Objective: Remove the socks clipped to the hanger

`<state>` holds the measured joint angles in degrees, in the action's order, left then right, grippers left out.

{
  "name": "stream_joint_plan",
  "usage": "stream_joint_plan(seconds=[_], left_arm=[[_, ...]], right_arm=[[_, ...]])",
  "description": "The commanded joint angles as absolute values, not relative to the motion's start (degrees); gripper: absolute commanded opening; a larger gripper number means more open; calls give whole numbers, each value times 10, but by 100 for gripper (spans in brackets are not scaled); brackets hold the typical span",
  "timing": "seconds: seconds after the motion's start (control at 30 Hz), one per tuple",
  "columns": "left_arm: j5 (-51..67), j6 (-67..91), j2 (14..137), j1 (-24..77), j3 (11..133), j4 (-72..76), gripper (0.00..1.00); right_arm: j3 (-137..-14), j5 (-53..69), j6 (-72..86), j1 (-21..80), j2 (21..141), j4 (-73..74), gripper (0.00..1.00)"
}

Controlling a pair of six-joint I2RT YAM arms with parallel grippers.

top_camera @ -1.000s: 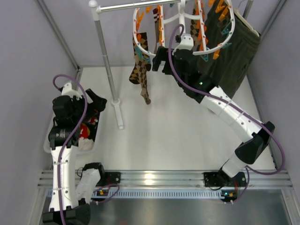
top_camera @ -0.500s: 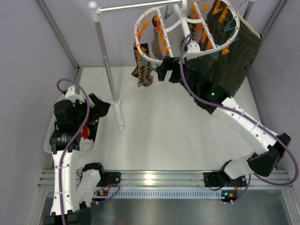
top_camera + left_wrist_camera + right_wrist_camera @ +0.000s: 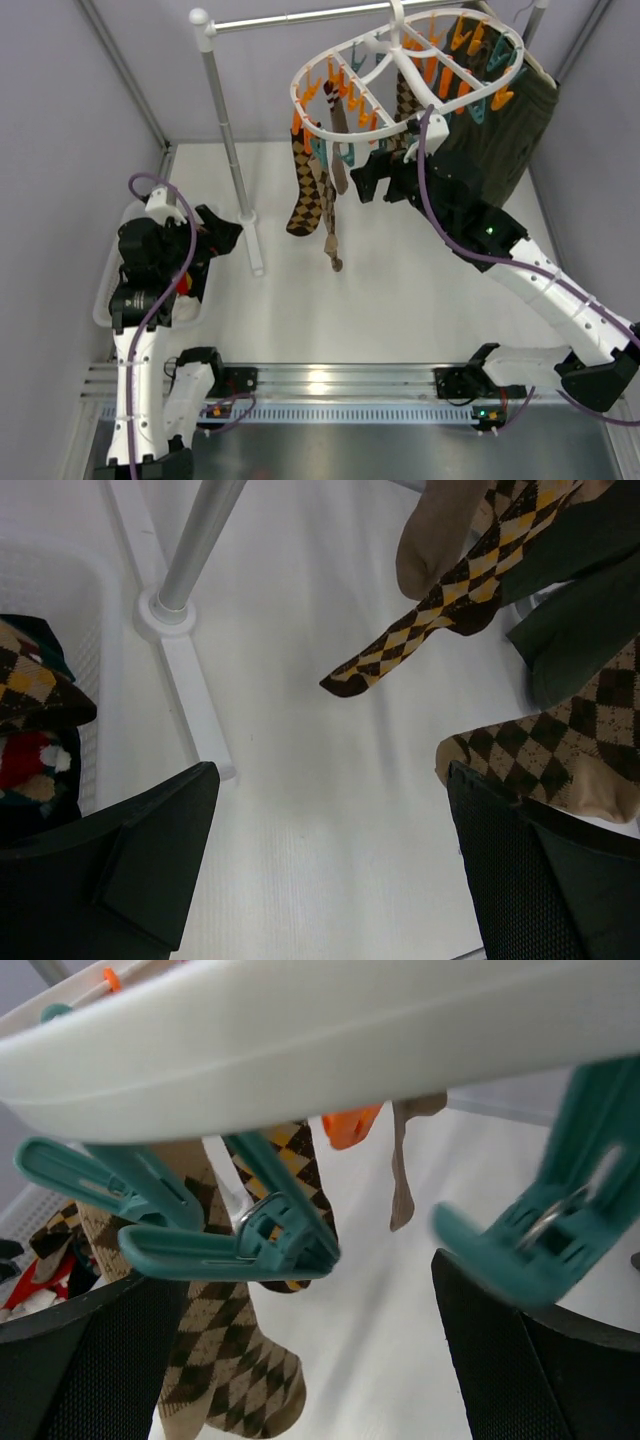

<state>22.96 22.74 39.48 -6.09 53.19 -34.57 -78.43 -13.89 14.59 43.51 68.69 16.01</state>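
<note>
Next, I close my left gripper on the lower end (image 3: pixel 530 758) of the thin brown argyle sock, the one that hangs lowest from the hanger.
The white oval hanger (image 3: pixel 296 92) hangs tilted from the rail, lined with orange and teal clips. Argyle socks (image 3: pixel 305 200) dangle from its left side, a thin brown one lowest. My right gripper (image 3: pixel 376 178) is open just under the hanger's near rim (image 3: pixel 300 1040), with nothing between its fingers (image 3: pixel 540 1360). A teal clip (image 3: pixel 230 1240) sits right in front of it, and a tan argyle sock (image 3: pixel 220 1360) hangs below. My left gripper (image 3: pixel 222 232) stands open and empty beside the basket. Sock toes (image 3: pixel 440 590) hang ahead of that gripper (image 3: pixel 330 880).
A white basket (image 3: pixel 105 290) at the left holds removed socks (image 3: pixel 30 710). The white rail stand's pole (image 3: pixel 225 130) and foot (image 3: pixel 165 610) stand between the basket and the hanger. A dark olive garment (image 3: pixel 500 140) hangs behind the hanger at the right.
The hanger has swung right and tipped flatter toward the camera, its socks swinging with it. The right arm has drawn back to the right. The left gripper has edged slightly right.
</note>
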Motion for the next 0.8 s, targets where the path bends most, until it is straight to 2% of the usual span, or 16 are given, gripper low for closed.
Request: stream_joint_plan(seconds=[0.0,0.2,0.43,0.57,0.77], left_arm=[[251,222,392,-42,529,-282,98],[261,223,418,-28,541,-273,98],[251,250,390,-3,531,-240,98],[196,278,383,58,519,-213,98],[35,315,377,238,433,-83,98]], right_arm=[[-774,-88,127,438,662,156,99],[-791,-64,107,437,667,154,99],[-773,-74,105,438,633,181,99],[-742,-66,107,437,600,205,99],[-631,-23,127,437,502,202,100]])
